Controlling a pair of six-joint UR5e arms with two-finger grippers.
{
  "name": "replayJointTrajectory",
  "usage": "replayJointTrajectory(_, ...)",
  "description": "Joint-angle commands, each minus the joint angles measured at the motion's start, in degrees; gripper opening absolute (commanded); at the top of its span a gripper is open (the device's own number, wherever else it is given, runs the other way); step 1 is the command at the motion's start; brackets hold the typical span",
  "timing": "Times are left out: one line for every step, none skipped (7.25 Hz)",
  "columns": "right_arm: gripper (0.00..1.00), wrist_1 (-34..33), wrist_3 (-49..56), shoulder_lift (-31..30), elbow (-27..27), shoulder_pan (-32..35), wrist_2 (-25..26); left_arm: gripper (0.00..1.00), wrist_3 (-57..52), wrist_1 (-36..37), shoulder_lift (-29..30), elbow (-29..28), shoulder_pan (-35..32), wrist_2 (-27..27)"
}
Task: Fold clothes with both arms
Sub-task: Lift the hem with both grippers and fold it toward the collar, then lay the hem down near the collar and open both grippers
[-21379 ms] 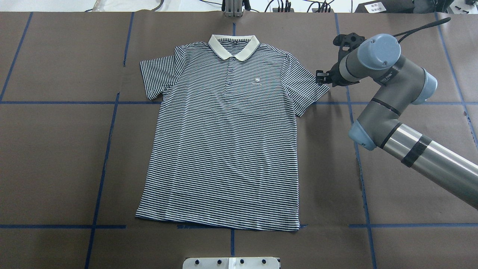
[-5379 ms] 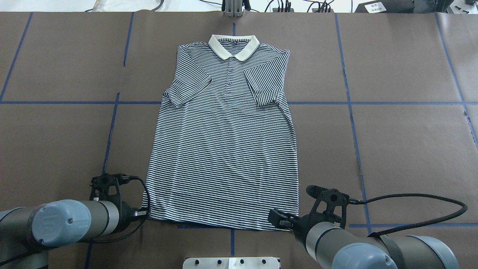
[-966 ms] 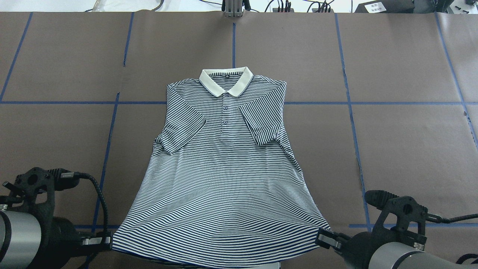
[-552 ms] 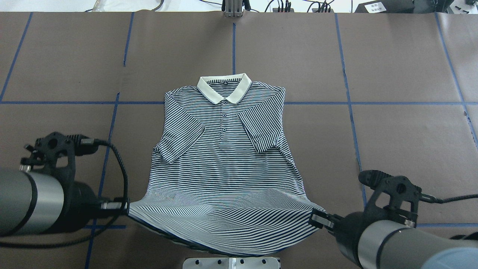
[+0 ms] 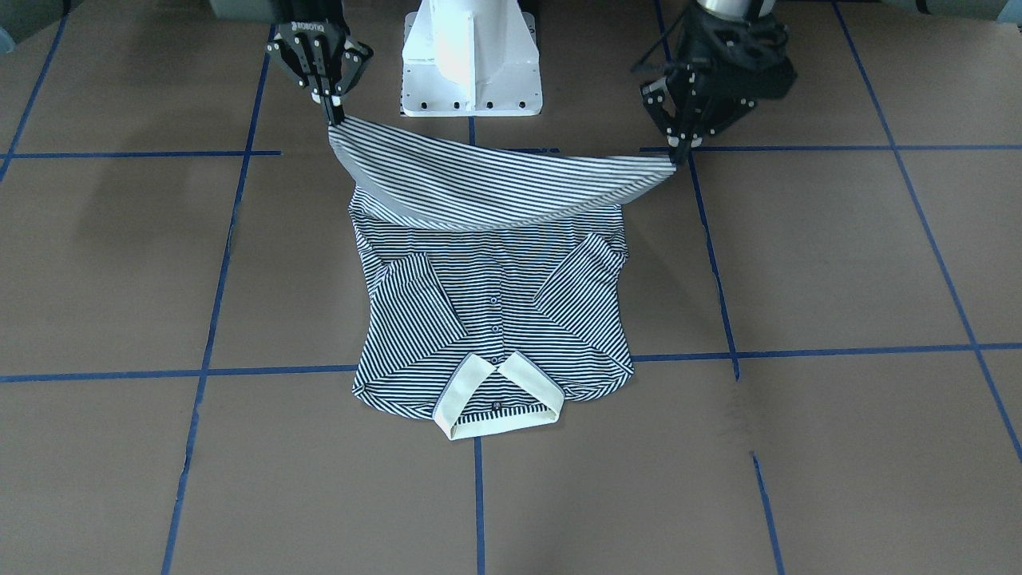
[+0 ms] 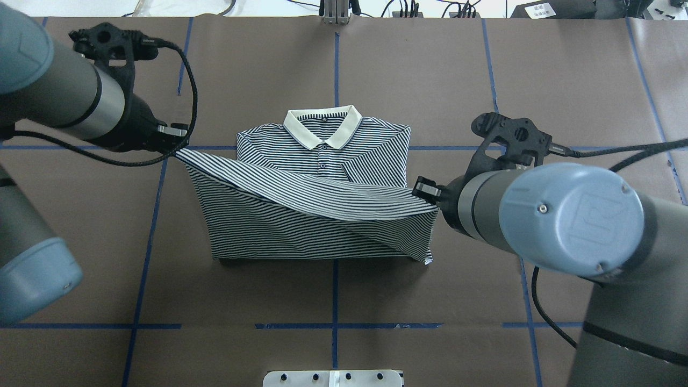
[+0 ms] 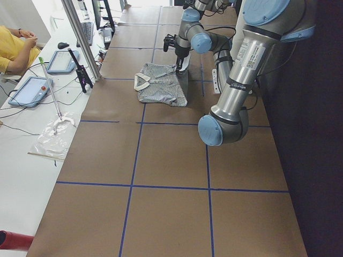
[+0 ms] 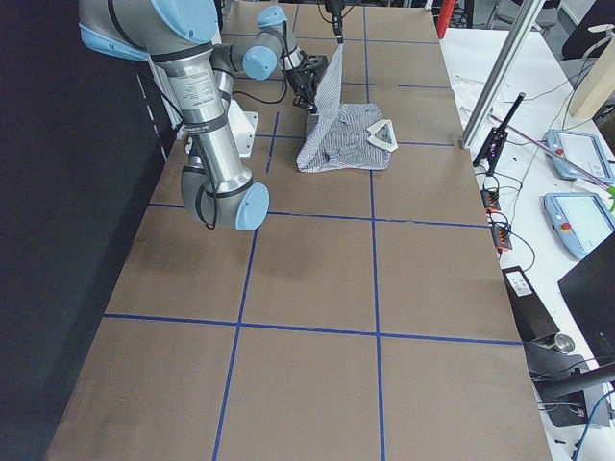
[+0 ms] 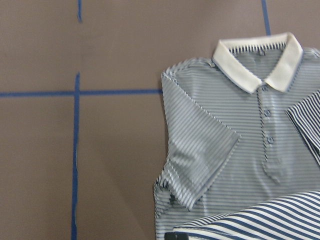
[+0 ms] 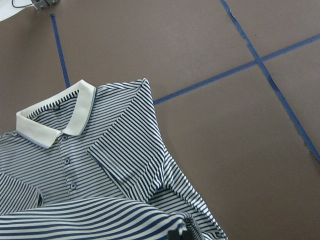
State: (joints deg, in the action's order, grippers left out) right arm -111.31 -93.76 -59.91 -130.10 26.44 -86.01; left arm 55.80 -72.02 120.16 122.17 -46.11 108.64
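Next, my left gripper lets go of the shirt's hem corner on the brown table (image 5: 657, 372) (image 9: 141, 81) just outside the striped polo shirt's shoulder.
The striped polo shirt (image 6: 322, 226) lies on the brown table with its cream collar (image 6: 322, 124) far from the robot and both sleeves folded inward. My left gripper (image 6: 176, 144) is shut on the hem's left corner, and my right gripper (image 6: 425, 191) is shut on its right corner. Held above the table, the hem (image 5: 495, 180) sags between the right gripper (image 5: 334, 118) and left gripper (image 5: 679, 150), doubled over the shirt's lower half. The left wrist view shows the collar (image 9: 257, 57) with the raised hem (image 9: 250, 225) at the bottom edge; the right wrist view shows the same collar (image 10: 55, 120).
Blue tape lines (image 6: 153, 215) cross the brown table cover. The white pedestal base (image 5: 471, 56) stands at the robot's side of the table. A metal post (image 6: 336, 11) rises at the far edge. A seated person (image 7: 13, 48) and tablets (image 7: 32, 88) are at a side desk.
Both grippers have carried the hem up and away from the robot toward the collar, so the lower half now doubles over itself. The collar has shifted toward the robot.
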Motion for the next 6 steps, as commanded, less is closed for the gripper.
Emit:
replayJointTrajectory(0.0, 14.2, 3.3, 3.1, 17.2, 7.3, -1.6, 0.0, -2.4, -11.0, 1.9, -13.6, -3.5, -0.3)
replayJointTrajectory(0.0, 17.9, 4.4, 4.8, 23.4, 8.7, -1.7, 0.0, -2.2, -14.9, 2.1, -18.3, -3.5, -0.5)
replayJointTrajectory(0.0, 20.8, 5.7, 7.6, 30.6, 9.9, -1.7, 0.0, -1.8, -19.2, 2.6, -22.6, -3.5, -2.5)
replayJointTrajectory(0.0, 24.7, 7.2, 9.6, 37.8, 11.0, -1.7, 0.0, -1.7, -21.3, 3.8, -26.0, -3.4, -2.6)
replayJointTrajectory(0.0, 29.9, 8.0, 9.7, 43.6, 11.4, -1.6, 0.0, -1.7, -24.5, 4.6, -29.3, -3.3, -2.6)
replayJointTrajectory(0.0, 33.1, 9.1, 9.7, 47.2, 11.4, -1.5, 0.0, -1.5, -28.5, 4.6, -32.7, -3.0, -2.6)
